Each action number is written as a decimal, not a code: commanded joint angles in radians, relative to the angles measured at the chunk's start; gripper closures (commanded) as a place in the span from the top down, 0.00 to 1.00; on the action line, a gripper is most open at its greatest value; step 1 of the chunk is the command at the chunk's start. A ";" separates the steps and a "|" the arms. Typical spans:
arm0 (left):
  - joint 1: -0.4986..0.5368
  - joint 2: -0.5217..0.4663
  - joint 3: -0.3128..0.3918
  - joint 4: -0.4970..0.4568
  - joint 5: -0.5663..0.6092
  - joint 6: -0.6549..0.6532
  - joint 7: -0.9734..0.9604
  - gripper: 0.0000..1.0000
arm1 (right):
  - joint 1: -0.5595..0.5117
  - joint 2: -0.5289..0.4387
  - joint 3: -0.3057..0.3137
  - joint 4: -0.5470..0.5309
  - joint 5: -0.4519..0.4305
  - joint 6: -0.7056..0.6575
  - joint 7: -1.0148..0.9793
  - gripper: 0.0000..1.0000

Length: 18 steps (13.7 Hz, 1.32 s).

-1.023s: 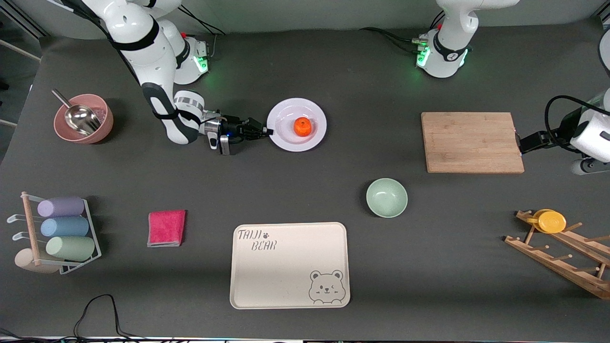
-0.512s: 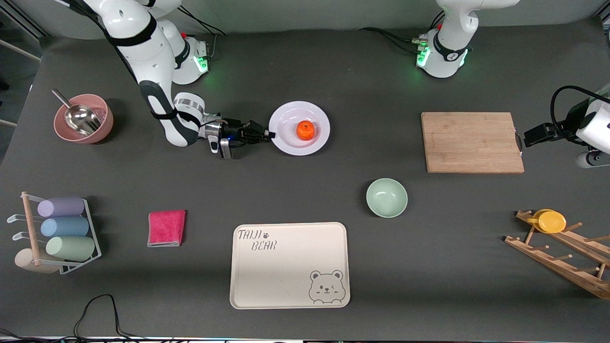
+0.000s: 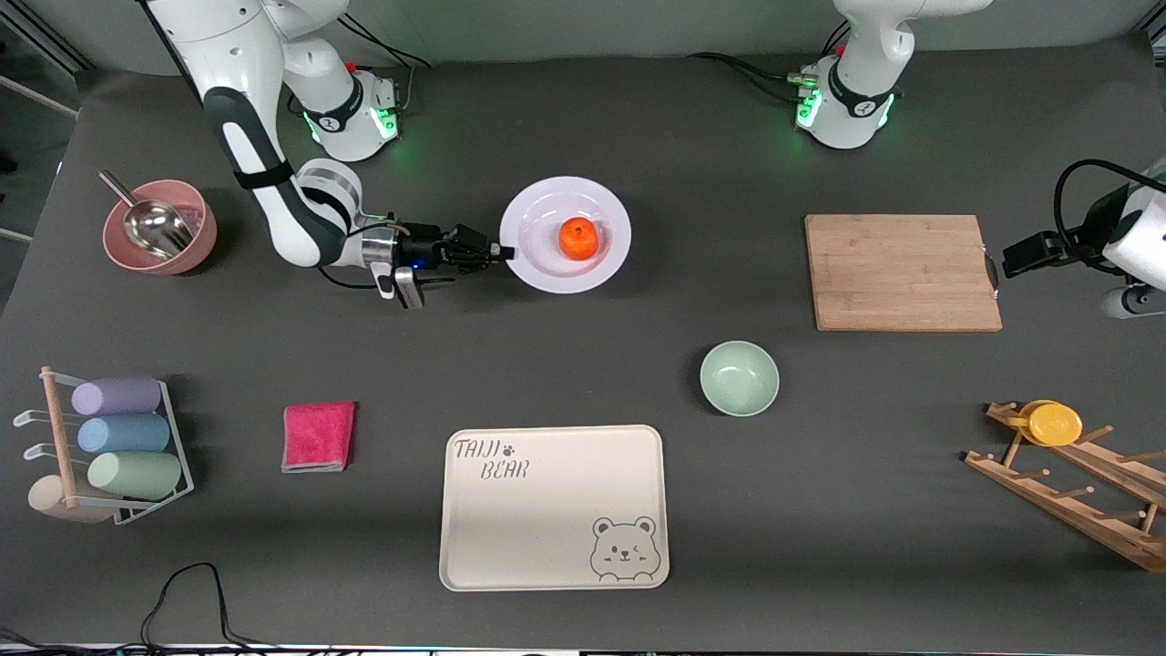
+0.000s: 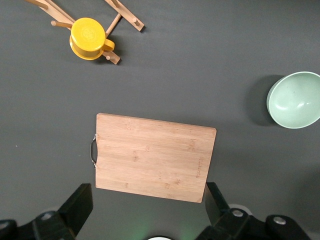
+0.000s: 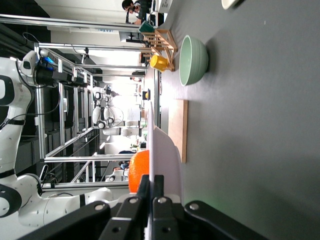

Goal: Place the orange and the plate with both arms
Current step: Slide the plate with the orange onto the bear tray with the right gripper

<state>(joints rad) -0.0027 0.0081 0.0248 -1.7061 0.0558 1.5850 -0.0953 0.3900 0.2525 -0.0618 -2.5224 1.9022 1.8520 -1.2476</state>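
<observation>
The robot's right gripper will release the white plate, now held slightly raised, on the cream bear tray (image 3: 549,481), between the tray's lettering and the bear face.
The white plate (image 3: 547,200) carries the orange (image 3: 577,238) at its middle. My right gripper (image 3: 499,251) is shut on the plate's rim at the side toward the right arm's end of the table and holds it slightly raised. The right wrist view shows the plate (image 5: 165,150) edge-on between the shut fingers of my right gripper (image 5: 151,187), with the orange (image 5: 139,170) on it. My left gripper (image 3: 1016,260) hovers by the handle end of the wooden cutting board (image 3: 902,271). In the left wrist view it (image 4: 147,205) is open and empty above the board (image 4: 155,157).
A pale green bowl (image 3: 739,377) stands nearer the camera than the board. The cream bear tray (image 3: 553,507) lies at the front. A pink bowl with a scoop (image 3: 159,226), a red cloth (image 3: 318,435), a cup rack (image 3: 109,446) and a wooden rack with a yellow cup (image 3: 1052,423) stand around.
My right arm has raised the plate with the orange and drawn it a little toward the right arm's end. My left gripper rose slightly beside the board, then held still.
</observation>
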 commanded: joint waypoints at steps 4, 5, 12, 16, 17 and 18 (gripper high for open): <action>-0.003 0.012 -0.006 0.022 0.012 -0.020 0.009 1.00 | -0.031 0.264 -0.064 0.386 -0.118 -0.007 0.127 0.00; -0.002 0.013 -0.006 0.023 0.012 -0.019 0.009 1.00 | -0.033 0.307 -0.079 0.457 -0.120 -0.007 0.172 0.00; -0.005 0.013 -0.006 0.023 0.015 -0.020 0.011 1.00 | -0.037 0.658 -0.157 1.078 -0.114 -0.016 0.499 0.00; -0.003 0.016 -0.005 0.022 0.015 -0.020 0.009 1.00 | -0.072 0.824 -0.167 1.350 -0.114 -0.010 0.632 0.00; -0.003 0.016 -0.005 0.022 0.015 -0.020 0.009 1.00 | -0.075 0.849 -0.167 1.381 -0.108 -0.007 0.645 0.00; -0.003 0.018 -0.005 0.022 0.016 -0.020 0.009 1.00 | -0.076 0.850 -0.165 1.380 -0.104 -0.007 0.633 0.00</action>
<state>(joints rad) -0.0031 0.0162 0.0196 -1.7048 0.0584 1.5842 -0.0953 0.3276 1.0374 -0.2256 -1.2540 1.8009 1.8646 -0.6656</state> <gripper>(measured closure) 0.000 0.960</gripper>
